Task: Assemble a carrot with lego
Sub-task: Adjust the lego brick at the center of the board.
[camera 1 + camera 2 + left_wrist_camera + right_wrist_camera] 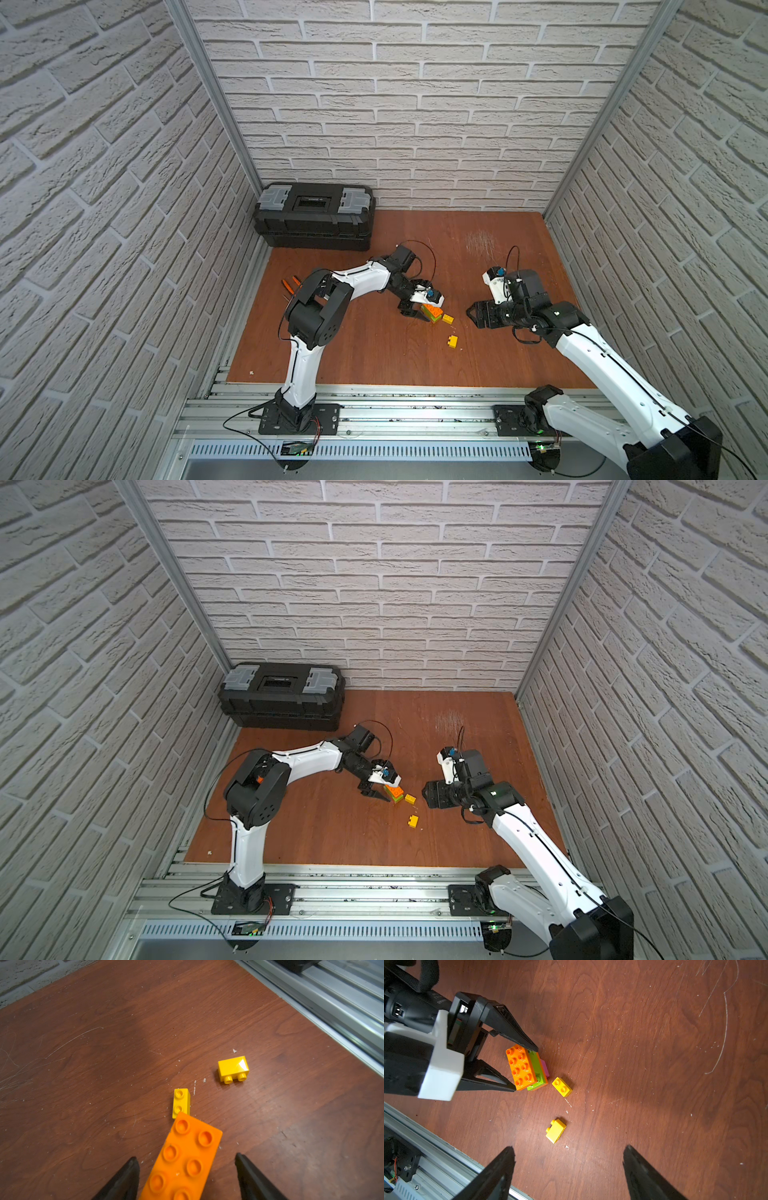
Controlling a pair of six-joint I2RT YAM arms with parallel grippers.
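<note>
The stack's orange brick sits crooked to my open left fingers, so next I straighten the stack and grip its long sides [212, 1158].
The carrot [432, 311] [395, 792] is a small stack of joined lego at the table's middle: an orange oblong [520, 1067] on top, then lime green [536, 1068], orange and pink [545, 1069] layers. My left gripper [185, 1157] [525, 1070] is open and straddles the stack, with a gap between each finger and the orange brick [182, 1163]. Two loose yellow lego bricks lie just beyond it, one upright [181, 1102] [562, 1086] and one on its side [233, 1069] [555, 1130]. My right gripper [569, 1148] [471, 318] hovers open to the right of them, holding nothing.
A black toolbox [314, 216] stands at the back left against the brick wall. Orange-handled pliers [291, 284] lie behind my left arm's elbow. An aluminium rail [374, 399] runs along the table's front edge. Brick-pattern walls close in three sides.
</note>
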